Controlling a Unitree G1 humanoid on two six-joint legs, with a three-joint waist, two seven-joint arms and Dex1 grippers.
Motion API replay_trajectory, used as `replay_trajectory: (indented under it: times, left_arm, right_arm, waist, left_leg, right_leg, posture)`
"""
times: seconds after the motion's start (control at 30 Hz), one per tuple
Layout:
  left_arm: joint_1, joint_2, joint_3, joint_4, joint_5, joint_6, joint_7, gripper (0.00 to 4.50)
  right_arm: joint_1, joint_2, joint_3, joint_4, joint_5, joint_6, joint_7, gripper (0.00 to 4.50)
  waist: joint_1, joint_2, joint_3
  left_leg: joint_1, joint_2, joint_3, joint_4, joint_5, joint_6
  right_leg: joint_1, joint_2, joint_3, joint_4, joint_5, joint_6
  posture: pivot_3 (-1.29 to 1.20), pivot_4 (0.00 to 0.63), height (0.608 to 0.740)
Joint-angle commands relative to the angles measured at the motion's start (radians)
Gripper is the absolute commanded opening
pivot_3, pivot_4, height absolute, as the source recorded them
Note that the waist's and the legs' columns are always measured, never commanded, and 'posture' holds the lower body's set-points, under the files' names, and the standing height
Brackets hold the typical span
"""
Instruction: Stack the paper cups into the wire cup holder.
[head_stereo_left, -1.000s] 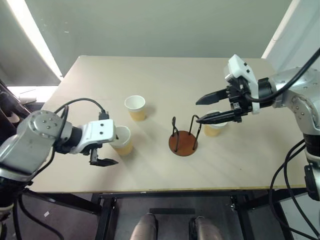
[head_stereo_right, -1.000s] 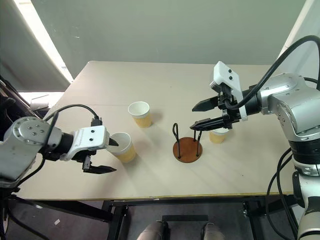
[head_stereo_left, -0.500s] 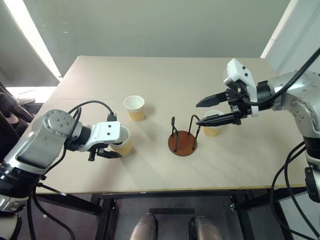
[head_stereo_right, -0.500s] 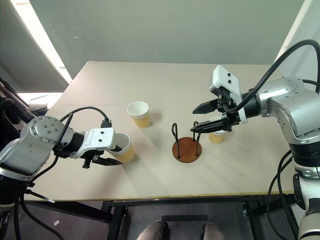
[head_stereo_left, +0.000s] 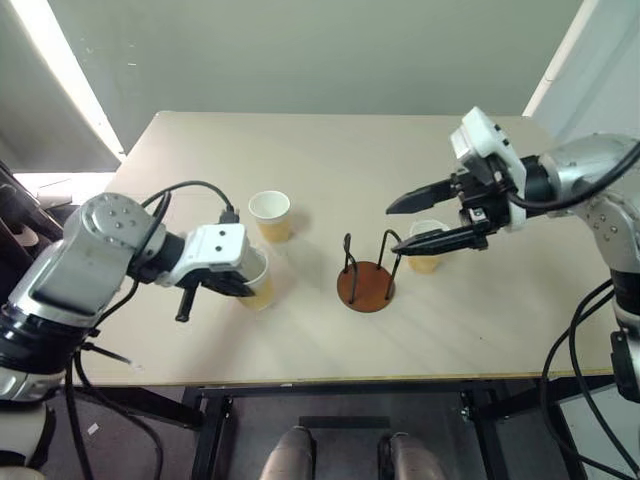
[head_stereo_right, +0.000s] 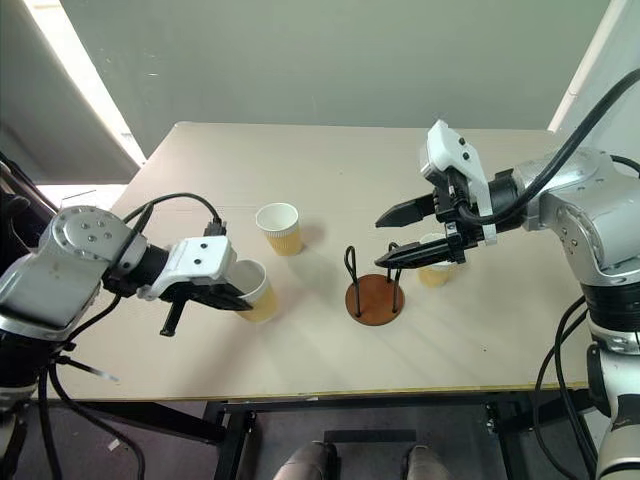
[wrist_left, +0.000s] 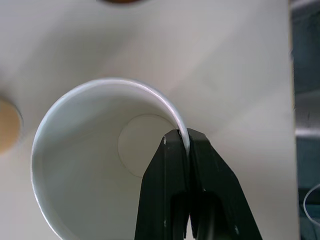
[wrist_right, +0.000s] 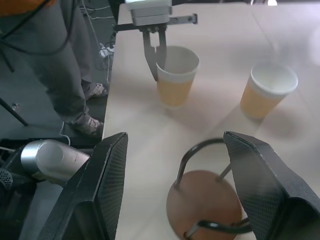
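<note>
I should let go of the yellowish paper cup with my left gripper on the brown base (head_stereo_left: 367, 284) between the holder's black wire loops.
At the table's front left a yellowish paper cup (head_stereo_left: 260, 287) stands upright, and my left gripper (head_stereo_left: 243, 286) is shut on its rim, one finger inside and one outside (wrist_left: 186, 145). A second paper cup (head_stereo_left: 270, 215) stands free farther back. A third paper cup (head_stereo_left: 428, 262) sits right of the wire cup holder (head_stereo_left: 366, 286), partly hidden by my right gripper (head_stereo_left: 394, 229). That gripper hovers open above the holder's right side with nothing between its fingers. The holder has no cup in it.
The tan table (head_stereo_left: 330, 150) has free room at the back and along the front edge. A person's legs (wrist_right: 65, 65) stand on the floor beside the table's left end, behind my left arm.
My left gripper went from open beside the near cup to shut on its rim, then shifted slightly up and to the right. The right gripper has stayed put and open.
</note>
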Motion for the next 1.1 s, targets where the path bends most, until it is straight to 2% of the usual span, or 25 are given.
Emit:
replay_trajectory:
  times: [0.03,0.23,0.43,0.77,0.97,1.1]
  left_arm:
    - [-0.144,-0.03,0.022,0.017,-0.041,0.041,-0.043,0.02]
    - [-0.434,-0.132,-0.031,0.194,-0.052,0.024,-0.104,0.02]
    - [-0.607,-0.218,-0.123,0.344,-0.098,-0.045,-0.105,0.02]
    - [-0.709,-0.353,-0.308,0.532,-0.13,-0.219,-0.105,0.02]
    - [-0.779,-0.423,-0.332,0.636,-0.151,-0.278,-0.105,0.02]
    - [-0.78,-0.432,-0.375,0.631,-0.169,-0.292,-0.105,0.02]
  right_arm:
    - [-0.034,-0.02,-0.027,0.004,-0.004,-0.032,0.018,3.16]
    - [-0.035,-0.061,-0.019,0.013,-0.031,-0.044,0.024,3.16]
    - [0.014,-0.107,-0.046,-0.015,-0.033,-0.018,-0.009,3.16]
    - [0.134,-0.201,-0.121,-0.083,-0.019,0.015,-0.077,3.16]
    - [0.164,-0.22,-0.156,-0.132,0.008,0.056,-0.11,3.16]
    - [0.187,-0.234,-0.17,-0.144,0.017,0.064,-0.125,3.16]
  waist:
    - [0.003,0.0,0.0]
    - [0.004,0.0,0.0]
    - [0.004,0.0,0.0]
    - [0.01,0.0,0.0]
    - [0.013,-0.001,0.001]
    - [0.015,0.0,0.001]
  left_leg:
    - [0.0,0.0,0.0,0.0,0.0,0.0]
    - [-0.002,0.0,0.001,0.002,0.0,0.002]
    - [-0.004,0.0,0.001,0.002,-0.001,0.003]
    - [-0.006,0.0,0.001,0.005,-0.002,0.005]
    - [-0.007,-0.001,0.004,0.009,-0.003,0.006]
    - [-0.007,-0.002,0.006,0.01,-0.005,0.009]
  right_leg:
    - [0.0,0.0,0.0,0.0,0.0,0.0]
    - [0.0,0.0,0.0,-0.001,0.001,0.002]
    - [0.0,-0.001,0.0,-0.004,0.002,0.005]
    - [0.0,-0.001,0.001,-0.005,0.008,0.019]
    - [0.0,-0.002,0.003,-0.006,0.009,0.023]
    - [0.001,-0.001,0.005,-0.007,0.009,0.026]
  posture:
    - [0.0,0.15,0.74]
    - [0.0,0.15,0.74]
    - [0.0,0.15,0.74]
    - [0.0,0.15,0.74]
    - [0.0,0.15,0.74]
    - [0.0,0.15,0.74]
